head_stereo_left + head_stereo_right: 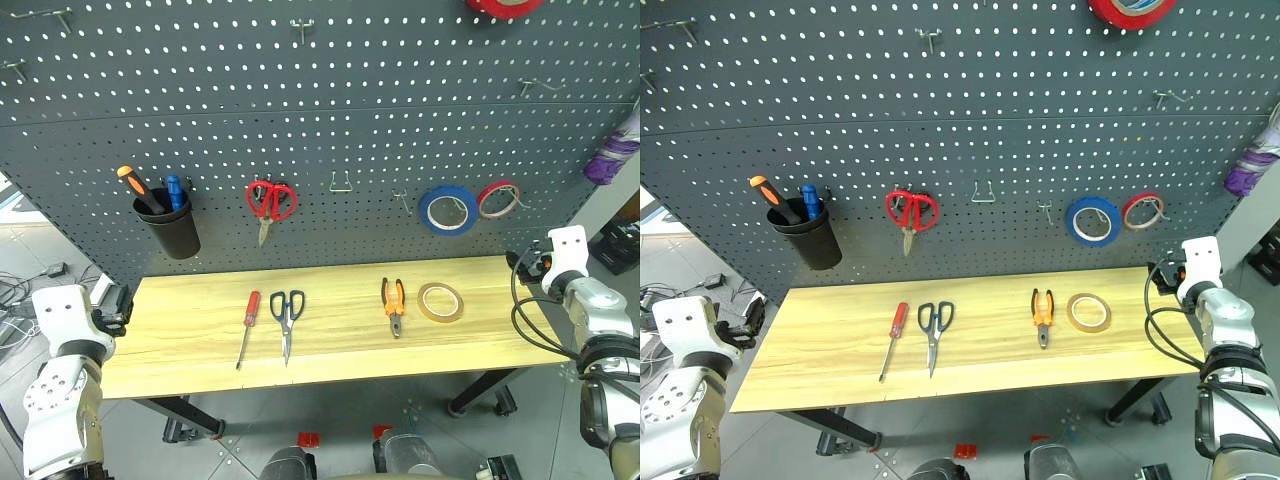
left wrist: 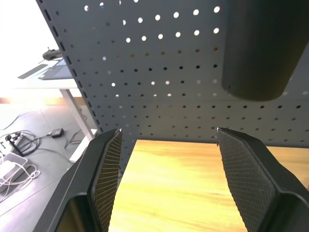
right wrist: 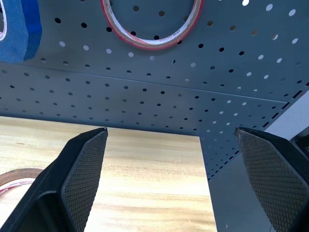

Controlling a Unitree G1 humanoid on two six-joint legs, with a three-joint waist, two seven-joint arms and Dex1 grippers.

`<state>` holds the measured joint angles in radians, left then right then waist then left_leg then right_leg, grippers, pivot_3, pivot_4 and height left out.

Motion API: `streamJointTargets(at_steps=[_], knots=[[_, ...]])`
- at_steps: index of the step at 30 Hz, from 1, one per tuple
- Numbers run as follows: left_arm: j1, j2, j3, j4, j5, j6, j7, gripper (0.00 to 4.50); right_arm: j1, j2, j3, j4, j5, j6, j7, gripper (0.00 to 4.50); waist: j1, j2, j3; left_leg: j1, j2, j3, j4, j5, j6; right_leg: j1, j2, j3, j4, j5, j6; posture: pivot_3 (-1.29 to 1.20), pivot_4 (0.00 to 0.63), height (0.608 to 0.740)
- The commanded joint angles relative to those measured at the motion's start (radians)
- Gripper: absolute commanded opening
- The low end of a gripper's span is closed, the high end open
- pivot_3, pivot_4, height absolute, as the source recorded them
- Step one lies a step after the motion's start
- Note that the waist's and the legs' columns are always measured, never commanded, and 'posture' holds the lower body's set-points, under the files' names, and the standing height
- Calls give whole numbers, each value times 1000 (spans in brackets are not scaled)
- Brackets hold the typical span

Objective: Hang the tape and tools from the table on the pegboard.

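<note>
Next, I close my right gripper on the yellow-tan tape ring's near side (image 1: 431,316), toward the pliers, one finger inside its hole.
On the light wood table (image 1: 340,345) lie, from left to right, a red-handled screwdriver (image 1: 248,325), dark-handled scissors (image 1: 287,318), orange-and-black pliers (image 1: 393,303) and the yellow-tan tape ring (image 1: 441,302). The dark grey pegboard (image 1: 330,120) rises right behind them. My left gripper (image 2: 169,133) hovers off the table's left end, open and empty, facing the board. Off the right end my right gripper (image 3: 171,130) stands wide open and empty; an edge of the tape (image 3: 14,176) shows at its side.
On the board hang a black cup (image 1: 168,225) holding an orange-handled screwdriver, red scissors (image 1: 270,203), a blue tape ring (image 1: 447,211) and a thin red ring (image 1: 498,198). Bare hooks (image 1: 340,183) sit between the scissors and the blue ring. A red roll (image 1: 505,6) hangs higher up.
</note>
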<state>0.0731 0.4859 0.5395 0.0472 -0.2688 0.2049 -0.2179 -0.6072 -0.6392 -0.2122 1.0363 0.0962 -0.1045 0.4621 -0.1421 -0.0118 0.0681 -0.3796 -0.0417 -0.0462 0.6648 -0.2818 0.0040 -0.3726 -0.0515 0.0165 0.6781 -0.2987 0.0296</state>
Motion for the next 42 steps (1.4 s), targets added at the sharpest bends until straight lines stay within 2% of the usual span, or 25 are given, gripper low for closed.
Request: streamJointTargets(at_steps=[1,8,13,18,26,29,36,42], knots=[[7,13,6,-15,17,-42,-6,3268,-20,-3,-4,-13,-1,-24,-3,4500,0,0,0,0,0,0,0,0,0,0,0,0,0,0,0,-162,39,740],[18,1,21,-20,14,-54,5,3268,-2,-4,4,-29,-4,-30,13,4500,0,0,0,0,0,0,0,0,0,0,0,0,0,0,0,-160,45,740],[38,-29,2,-116,-13,-75,-12,3268,43,5,20,-87,4,-19,77,4500,2,-1,1,0,0,0,0,0,0,0,0,0,0,0,0,-168,64,740],[76,-11,-105,-207,19,-65,-107,3268,164,24,77,-330,27,52,217,4500,3,1,2,0,0,0,0,0,0,0,0,0,0,0,0,-200,96,740],[83,98,-317,-308,49,-8,-315,3268,308,67,169,-728,4,339,204,4500,1,10,26,0,1,0,0,0,0,0,0,1,0,0,0,-243,148,740],[76,118,-374,-333,50,13,-358,3268,299,88,188,-764,-8,395,176,4500,0,13,38,0,1,0,0,0,0,0,0,1,0,0,0,-248,153,740],[39,100,-403,-334,55,32,-358,3268,242,113,252,-727,-39,455,179,4500,-1,13,53,0,1,0,0,0,1,0,1,0,0,0,0,-243,155,740],[36,150,-524,-367,72,48,-473,3268,100,182,365,-520,-129,505,164,4500,-10,10,70,0,2,0,0,0,1,-1,2,1,0,0,0,-253,166,740]])
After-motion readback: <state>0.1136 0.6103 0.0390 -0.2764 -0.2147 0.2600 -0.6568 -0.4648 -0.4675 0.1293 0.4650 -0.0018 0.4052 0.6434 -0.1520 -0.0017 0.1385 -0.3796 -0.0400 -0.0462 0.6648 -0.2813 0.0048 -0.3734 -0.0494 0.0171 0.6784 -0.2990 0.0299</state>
